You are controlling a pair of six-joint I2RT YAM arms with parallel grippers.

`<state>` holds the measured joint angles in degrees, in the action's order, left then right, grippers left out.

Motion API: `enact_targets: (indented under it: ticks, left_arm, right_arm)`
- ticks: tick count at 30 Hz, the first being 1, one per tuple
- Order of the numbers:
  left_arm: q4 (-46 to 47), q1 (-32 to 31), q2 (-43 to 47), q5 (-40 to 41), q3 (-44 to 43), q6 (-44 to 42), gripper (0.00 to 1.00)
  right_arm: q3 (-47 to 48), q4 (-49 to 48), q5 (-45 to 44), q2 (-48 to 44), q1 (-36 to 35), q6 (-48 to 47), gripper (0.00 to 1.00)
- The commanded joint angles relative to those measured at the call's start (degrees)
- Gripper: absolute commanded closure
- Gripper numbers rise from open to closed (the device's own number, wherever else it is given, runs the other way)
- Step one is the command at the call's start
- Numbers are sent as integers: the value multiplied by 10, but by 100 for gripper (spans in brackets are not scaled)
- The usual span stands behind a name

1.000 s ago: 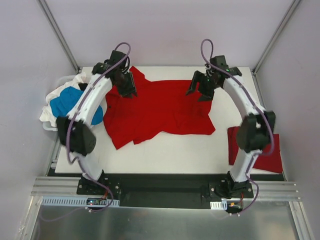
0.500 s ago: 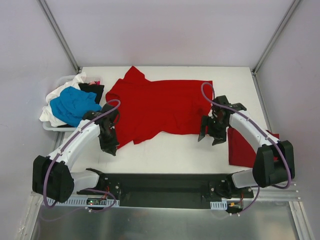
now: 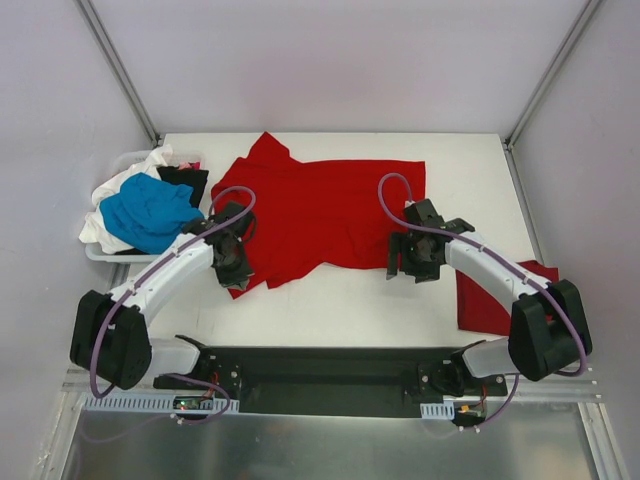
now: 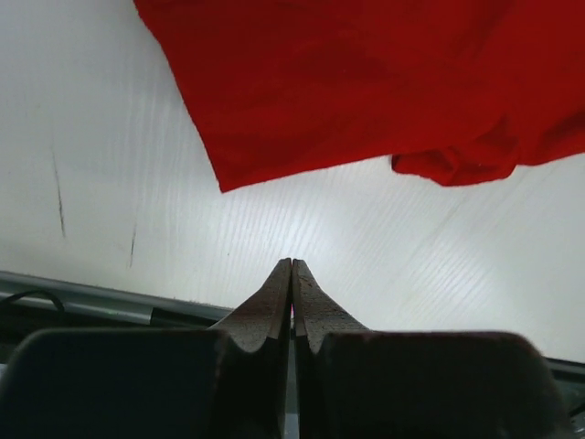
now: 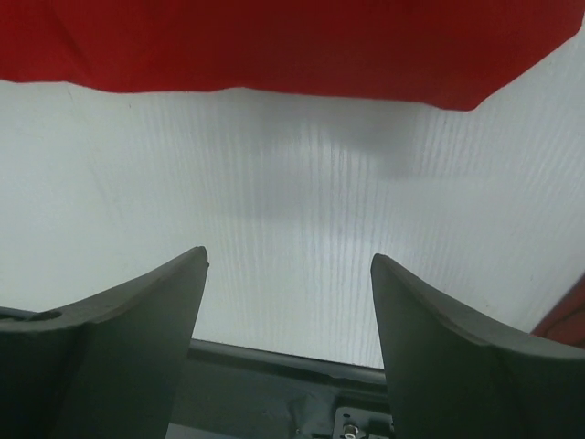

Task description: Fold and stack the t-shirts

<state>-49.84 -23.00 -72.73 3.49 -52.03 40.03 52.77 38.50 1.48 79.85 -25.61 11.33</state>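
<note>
The red t-shirt's near edge lies rumpled beside its corner, so my left gripper will open, take the t-shirt's near corner (image 4: 228,176) and spread the edge smooth before folding.
A red t-shirt (image 3: 320,212) lies spread on the white table (image 3: 340,300), with a rumpled fold along its near edge (image 4: 452,165). My left gripper (image 3: 236,270) is shut with nothing in it. In the left wrist view its tips (image 4: 292,263) hang over bare table just short of the shirt's near-left corner (image 4: 222,183). My right gripper (image 3: 406,268) is open and empty (image 5: 288,261), over bare table beside the shirt's near-right edge (image 5: 274,55). A folded red t-shirt (image 3: 495,300) lies at the table's right edge.
A white basket (image 3: 98,252) off the table's left side holds a heap of blue (image 3: 145,212), white (image 3: 150,160) and black (image 3: 185,180) shirts. The black base rail (image 3: 320,370) runs along the near edge. Grey walls enclose the table.
Both arms swung back from the shirt's far side to its near edge. The left gripper closed. The shirt lies just as it did before.
</note>
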Motion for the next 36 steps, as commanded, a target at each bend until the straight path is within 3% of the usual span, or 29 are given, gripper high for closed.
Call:
enact_targets:
  ticks: [1,5,9,10,12,13,14,17,19,22,26,27,29,30,36]
  left_arm:
    - [60,-10,-45,17,6,18,100]
    - [69,-10,-97,5,-16,-1,98]
    - [69,-11,-139,-26,-18,-4,88]
    - [69,-12,-142,-24,-18,-3,82]
    - [68,-12,-143,-21,-22,-9,61]
    - [65,-12,-143,-19,-24,-11,44]
    - [62,-12,-143,-15,-25,-12,36]
    - [35,-11,-141,11,-29,-16,18]
    - [23,-12,-133,30,-25,-19,16]
    - [23,-12,-145,47,-11,-28,19]
    - [26,-12,-184,57,-16,-28,36]
    - [28,-12,-196,61,-18,-29,55]
    - [33,-12,-209,62,-27,-34,78]
    - [38,-12,-223,63,-30,-38,97]
    - [55,-11,-246,55,-53,-54,100]
  right_arm:
    - [0,-50,-28,-11,-1,7,24]
    - [18,-55,-19,7,3,-6,24]
    - [39,-51,13,12,3,-10,24]
    - [44,-48,16,13,3,-11,25]
    - [54,-48,26,14,3,-13,27]
    - [56,-48,29,15,3,-13,28]
    - [57,-48,34,16,3,-14,28]
    - [61,-46,40,20,3,-18,29]
    - [62,-46,41,21,3,-18,29]
    - [67,-46,49,28,3,-19,29]
    - [86,-39,56,43,2,-25,30]
    - [90,-38,57,44,3,-26,29]
    - [100,-33,59,49,2,-28,29]
    - [102,-32,59,50,3,-29,30]
    - [101,-29,56,41,2,-30,30]
